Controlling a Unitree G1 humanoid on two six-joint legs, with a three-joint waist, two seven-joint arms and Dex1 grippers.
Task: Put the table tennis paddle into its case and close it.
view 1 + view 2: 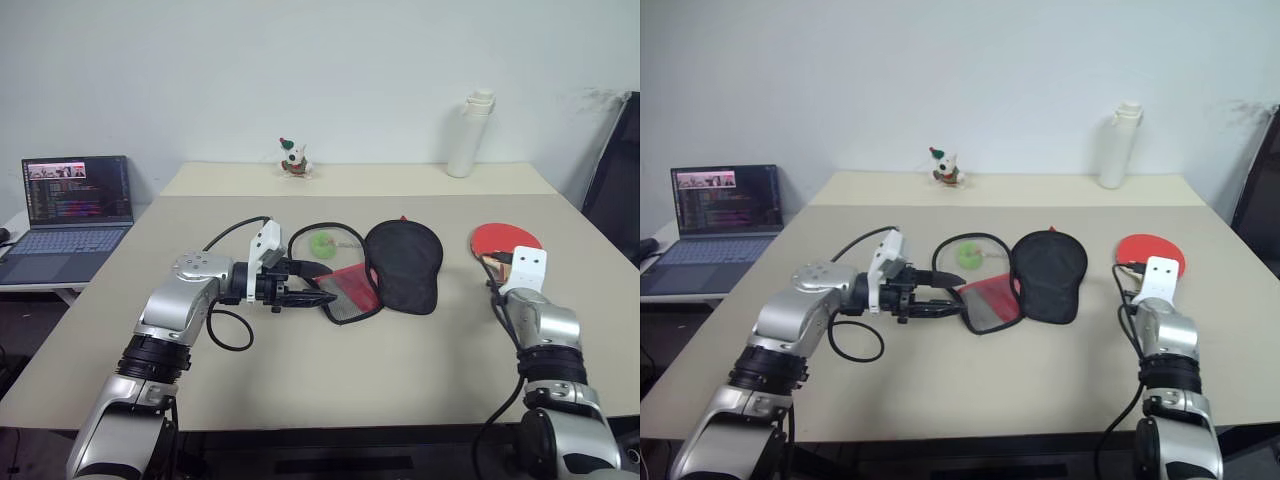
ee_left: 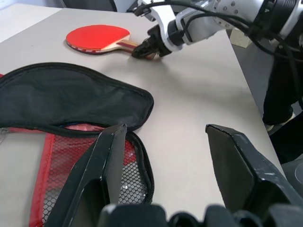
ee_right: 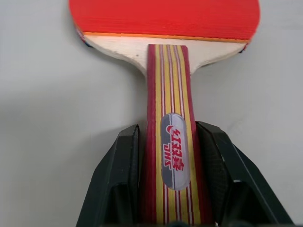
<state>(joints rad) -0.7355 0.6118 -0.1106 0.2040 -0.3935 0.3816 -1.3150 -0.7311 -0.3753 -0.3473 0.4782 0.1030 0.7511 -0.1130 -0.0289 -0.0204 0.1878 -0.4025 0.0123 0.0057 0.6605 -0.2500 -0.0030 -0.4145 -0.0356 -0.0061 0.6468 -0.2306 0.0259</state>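
Right gripper holds striped handle low, around its grey label; it should regrip the handle's top (image 3: 168, 59) by the paddle's red side before lifting.
The table tennis paddle (image 1: 503, 240) lies flat on the table at the right, red face away from me and striped wooden handle (image 3: 173, 142) toward me. My right gripper (image 3: 168, 130) is shut on that handle, one black finger pressed against each side. The case (image 1: 403, 262) lies unzipped at the table's middle: the black fabric half is spread to the right, the red half with black mesh (image 1: 350, 290) to the left. My left gripper (image 1: 325, 283) points right at the mesh half's edge. It is open, one finger (image 2: 102, 161) over the mesh, the other over bare table.
A round green shape (image 1: 321, 243) inside the black rim lies toward the back of the case's left half. A white bottle (image 1: 468, 135) and a small toy figure (image 1: 293, 158) stand at the table's far edge. An open laptop (image 1: 75, 205) sits on a side table at the left.
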